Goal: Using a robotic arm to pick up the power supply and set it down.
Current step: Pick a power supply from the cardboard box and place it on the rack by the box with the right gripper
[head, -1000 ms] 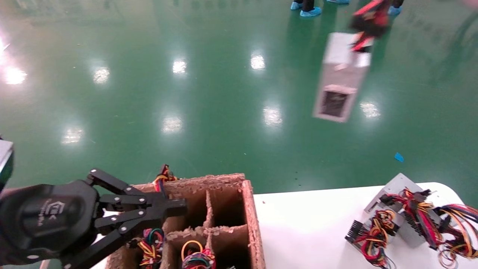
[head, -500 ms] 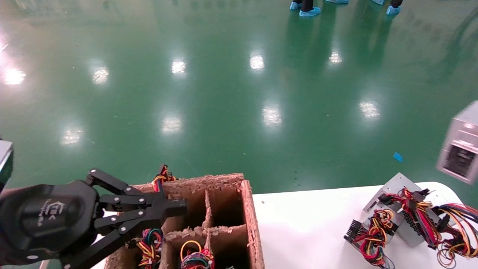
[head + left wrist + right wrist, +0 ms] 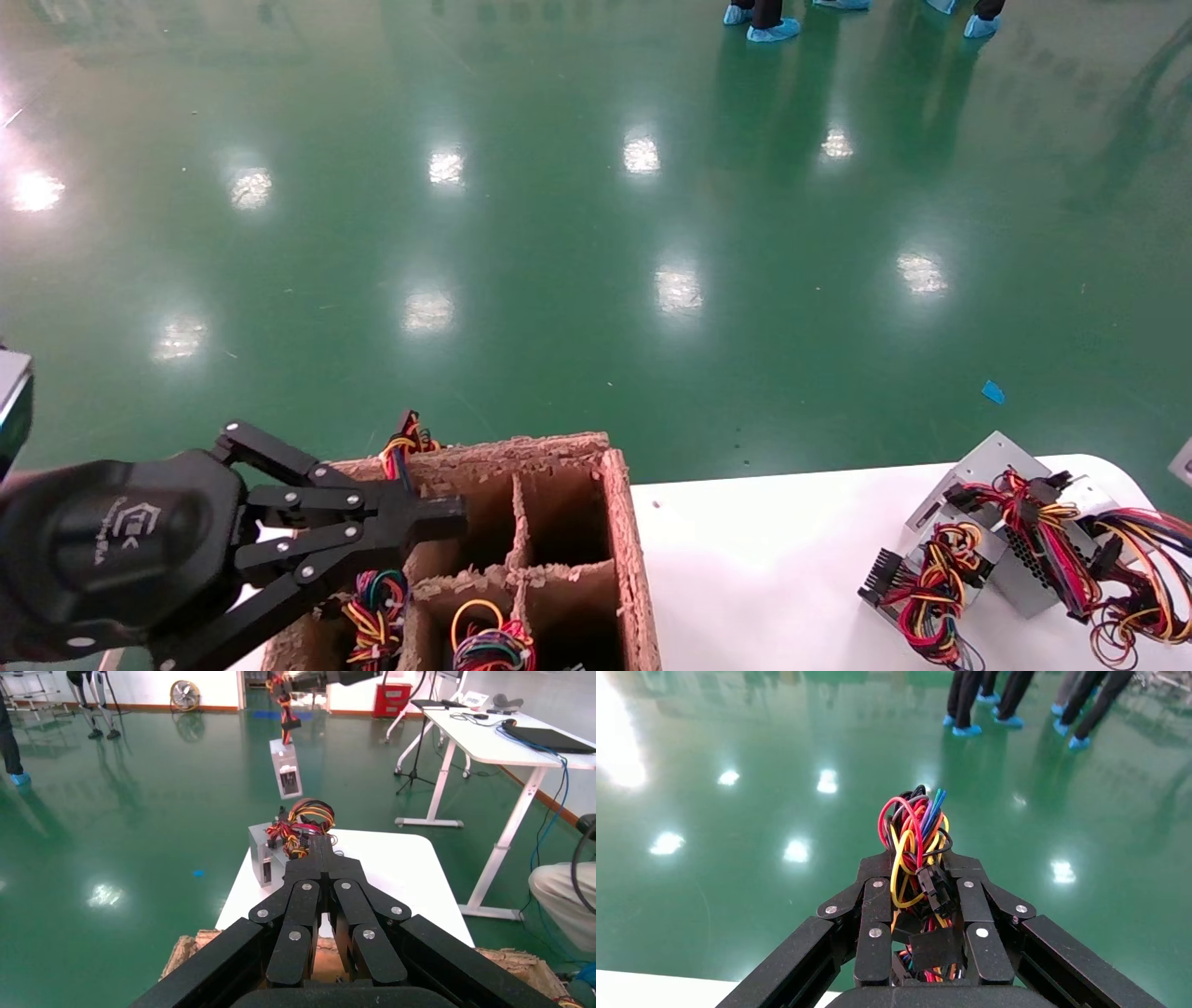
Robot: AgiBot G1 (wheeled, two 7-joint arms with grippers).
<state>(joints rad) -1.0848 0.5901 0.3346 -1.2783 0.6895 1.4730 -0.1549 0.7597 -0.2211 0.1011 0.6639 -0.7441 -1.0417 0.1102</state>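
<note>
The power supply will go down from my right gripper on the white table's rounded far corner (image 3: 1136, 492), behind the tangled wires.
The power supply (image 3: 286, 773), a silver-grey box, hangs in the air by its wires beyond the white table (image 3: 393, 864). In the head view only a sliver of the power supply (image 3: 1184, 462) shows at the right edge. My right gripper (image 3: 916, 862) is shut on its bundle of red, yellow and black wires (image 3: 914, 829), above the green floor. My left gripper (image 3: 452, 519) is shut and empty. It hovers over the brown cardboard divided box (image 3: 618, 550) at the lower left.
Another silver unit (image 3: 998, 458) with tangled wires lies on the table's (image 3: 764, 559) right end. Wire bundles (image 3: 377, 606) fill the cardboard box's near cells. People's blue-covered feet (image 3: 764, 30) stand far off. A white desk (image 3: 506, 738) stands beyond the table.
The hanging power supply has swung from the upper right of the head view down and to the right, almost out of that view. The left arm has not moved.
</note>
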